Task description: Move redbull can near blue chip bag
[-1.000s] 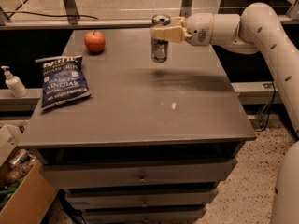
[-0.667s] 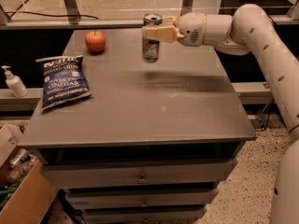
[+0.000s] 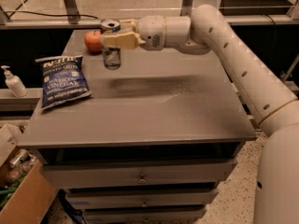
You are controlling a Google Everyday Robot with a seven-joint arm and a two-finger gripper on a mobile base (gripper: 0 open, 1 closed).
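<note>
Next, my gripper sets the redbull can down close against the blue chip bag's side edge (image 3: 96, 87), in front of the red apple.
The redbull can (image 3: 112, 55) is slim, blue and silver with a silver top. My gripper (image 3: 113, 37) is shut on its upper half and holds it upright above the back left part of the grey table (image 3: 154, 111). The blue chip bag (image 3: 64, 80) lies flat at the table's left side, with white "VINEGAR" lettering. The can hangs to the right of the bag's top edge, a short gap apart. My white arm reaches in from the right.
A red apple (image 3: 93, 41) sits at the back left of the table, just behind and left of the can. A white pump bottle (image 3: 12, 82) stands on a shelf left of the table. A cardboard box (image 3: 18, 190) sits on the floor at lower left.
My gripper has carried the can leftward across the back of the table, from right of the apple to beside it and closer to the chip bag.
</note>
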